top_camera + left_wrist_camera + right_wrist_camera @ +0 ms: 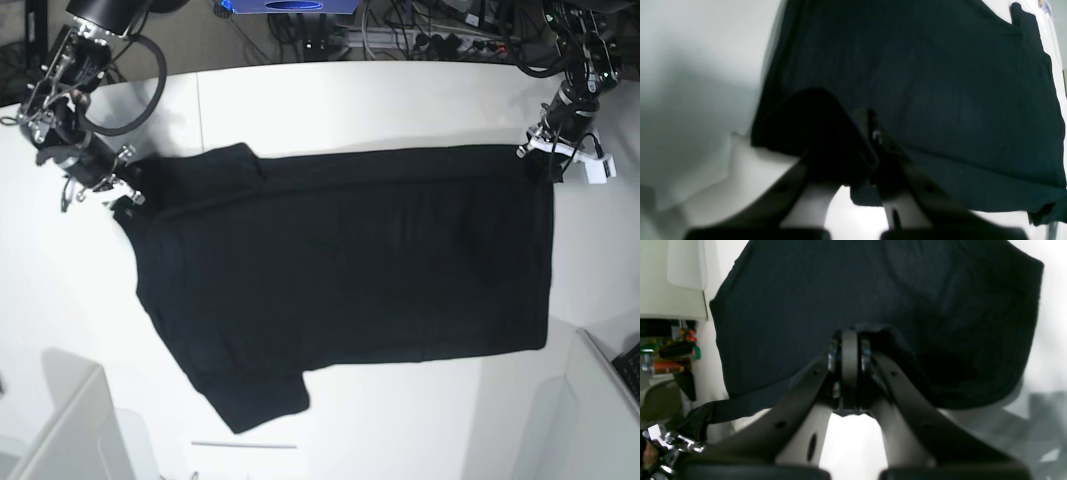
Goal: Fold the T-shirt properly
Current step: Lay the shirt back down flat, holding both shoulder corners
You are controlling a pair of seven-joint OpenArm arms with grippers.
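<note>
I will release the pinched corner on the black T-shirt with my right gripper just inside its side edge (170, 257), toward the near sleeve.
The black T-shirt (350, 260) lies spread on the white table (400, 100), plain side up, with no graphic or label showing. One sleeve points to the near side (255, 400). My right gripper (118, 192) is shut on the shirt's far left corner near the shoulder; in the right wrist view the gripper (849, 343) pinches a raised fold of the shirt (873, 290). My left gripper (545, 155) is shut on the shirt's far right corner. In the left wrist view the gripper (873, 143) clamps the edge of the shirt (940, 83).
A white box (60, 430) stands at the near left corner and another (610, 400) at the near right. Cables and equipment (400, 30) lie beyond the table's far edge. Tools (670, 353) show at the left of the right wrist view.
</note>
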